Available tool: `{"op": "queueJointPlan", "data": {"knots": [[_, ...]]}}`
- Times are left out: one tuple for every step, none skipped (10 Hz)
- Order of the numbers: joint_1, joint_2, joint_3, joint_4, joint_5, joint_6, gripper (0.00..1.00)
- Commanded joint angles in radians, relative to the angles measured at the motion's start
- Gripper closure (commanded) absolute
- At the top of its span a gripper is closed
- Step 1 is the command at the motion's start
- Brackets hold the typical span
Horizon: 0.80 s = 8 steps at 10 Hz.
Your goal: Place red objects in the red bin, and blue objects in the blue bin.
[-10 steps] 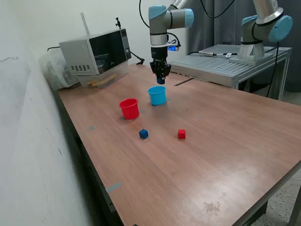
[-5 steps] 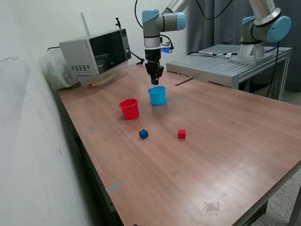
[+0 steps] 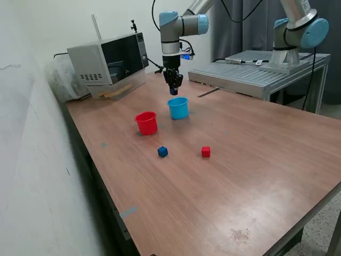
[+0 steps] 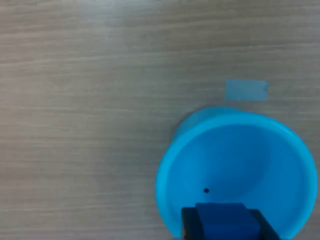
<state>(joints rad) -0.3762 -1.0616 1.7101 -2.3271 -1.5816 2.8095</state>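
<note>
Next, I let go of the dark blue cube with my gripper onto the empty bottom of the blue bin (image 3: pixel 178 109) (image 4: pixel 207 186), next to the red bin.
In the exterior view my gripper (image 3: pixel 173 89) hangs above the light blue bin (image 3: pixel 178 108), over its opening. It is shut on a dark blue cube (image 4: pixel 220 218), which the wrist view shows clamped between the two dark fingers (image 4: pixel 188 226) over the blue bin (image 4: pixel 235 165). That bin's inside shows only a dark speck. The red bin (image 3: pixel 146 122) stands to the exterior view's left of the blue one. On the table nearer the camera lie another dark blue cube (image 3: pixel 162 152) and a red cube (image 3: pixel 205 152).
A microwave (image 3: pixel 109 61) stands at the table's back on the exterior view's left. A metal platform (image 3: pixel 250 72) with a second robot arm (image 3: pixel 295 32) is at the back right. A strip of blue tape (image 4: pixel 246 90) lies on the wood beside the blue bin.
The arm has shifted toward the exterior view's left, carrying the blue cube above the blue bin.
</note>
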Motion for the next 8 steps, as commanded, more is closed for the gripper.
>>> {"op": "queueJointPlan", "data": {"knots": [[0.029,-0.006,0.005,0.000,-0.012,0.033,1.00],[0.037,-0.015,0.008,-0.002,-0.012,0.045,1.00],[0.037,-0.035,0.022,0.000,-0.012,0.045,1.00],[0.037,-0.043,0.025,0.000,-0.012,0.047,1.00],[0.037,-0.043,0.029,0.000,-0.012,0.050,1.00],[0.037,-0.044,0.039,0.000,-0.015,0.050,1.00],[0.036,-0.046,0.046,0.000,-0.023,0.051,1.00],[0.036,-0.047,0.052,0.000,-0.023,0.051,1.00]]}}
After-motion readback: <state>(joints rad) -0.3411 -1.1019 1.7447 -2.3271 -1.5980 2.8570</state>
